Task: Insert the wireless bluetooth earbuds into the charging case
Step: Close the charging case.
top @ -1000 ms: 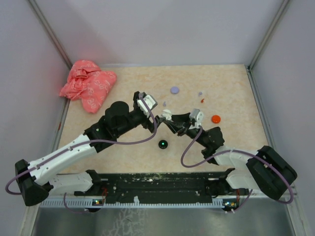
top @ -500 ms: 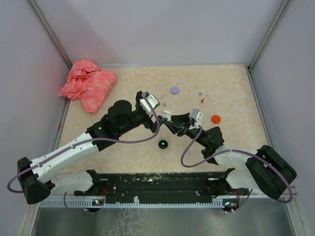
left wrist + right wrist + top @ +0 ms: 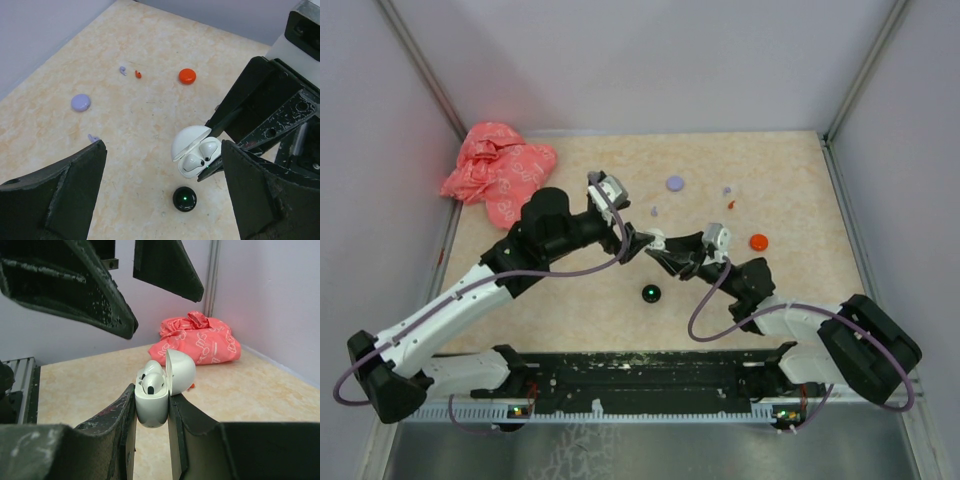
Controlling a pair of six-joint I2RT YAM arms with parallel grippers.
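Observation:
The white charging case will go down from my right gripper onto the table (image 3: 679, 287), close beside the black round disc.
My right gripper (image 3: 152, 405) is shut on a white charging case (image 3: 151, 399), held upright above the table with its lid open. Two white earbuds (image 3: 153, 379) sit in its wells and also show in the left wrist view (image 3: 202, 151). My left gripper (image 3: 162, 150) is open and empty, its jaws spread wide just left of the case (image 3: 656, 240). Loose on the table lie a lilac earbud (image 3: 93, 137), another lilac earbud (image 3: 122, 70) and an orange-red earbud (image 3: 138, 74).
A black round disc with a green light (image 3: 650, 293) lies just in front of the grippers. A lilac disc (image 3: 674, 183) and an orange-red disc (image 3: 758, 241) lie farther back. A crumpled pink bag (image 3: 500, 170) fills the far left corner.
My left gripper has swung slightly back and to the left, still beside the white case. The right arm and the case have hardly moved.

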